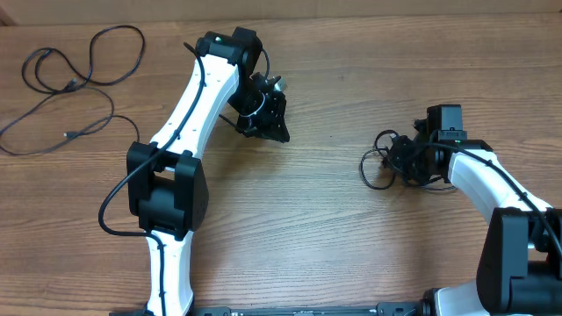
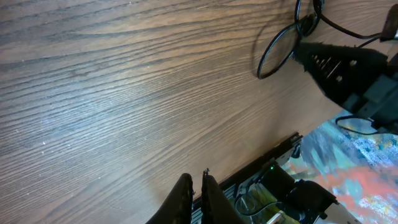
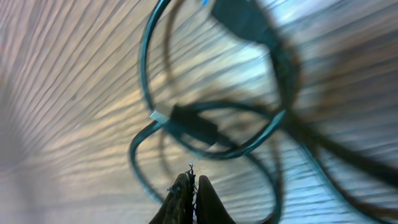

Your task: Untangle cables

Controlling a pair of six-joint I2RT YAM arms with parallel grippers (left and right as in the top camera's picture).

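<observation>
My right gripper, with its shut fingers empty beside the tangled loops, should open, grip a loop (image 1: pixel 363 172) and lift the bundle toward my left gripper.
A small tangled bundle of thin black cables (image 1: pixel 379 168) lies on the wooden table at the right. My right gripper (image 1: pixel 395 161) is at its right side, fingers shut and tips down among the loops. In the right wrist view the shut gripper (image 3: pixel 193 178) points at overlapping loops (image 3: pixel 146 93) and a plug end (image 3: pixel 194 126); no strand shows between its tips. Loose cables (image 1: pixel 79 83) curl at the far left. My left gripper (image 1: pixel 281 133) hovers mid-table, shut on nothing. The left wrist view shows that gripper (image 2: pixel 196 178) over bare wood, with a cable loop (image 2: pixel 273 53) far ahead.
The right arm's black gripper body (image 2: pixel 339 65) reaches in beside that loop. The table's front edge and base hardware (image 2: pixel 273 180) lie beyond my left fingertips. Thicker arm wiring (image 1: pixel 114 206) loops beside the left arm's base.
</observation>
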